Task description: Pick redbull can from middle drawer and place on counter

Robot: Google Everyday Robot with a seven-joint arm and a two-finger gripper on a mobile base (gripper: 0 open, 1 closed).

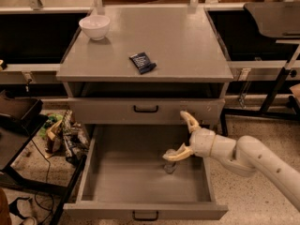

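Note:
The redbull can stands in the open middle drawer, and my gripper needs to close on its upper part [168, 162].
The redbull can [169, 165] stands upright on the floor of the open middle drawer [140, 182], right of centre. My gripper [183, 135] reaches in from the right, open, with one cream finger [177, 154] just over the can's top and the other finger [189, 121] up near the closed drawer front above. The can is partly hidden by the lower finger. The counter [187, 41] is the grey cabinet top above.
A white bowl [94, 26] sits at the counter's back left and a dark blue flat packet [142, 62] near its middle. Clutter [63, 135] lies on the floor left of the drawer. A black stand leg [276, 86] is at right.

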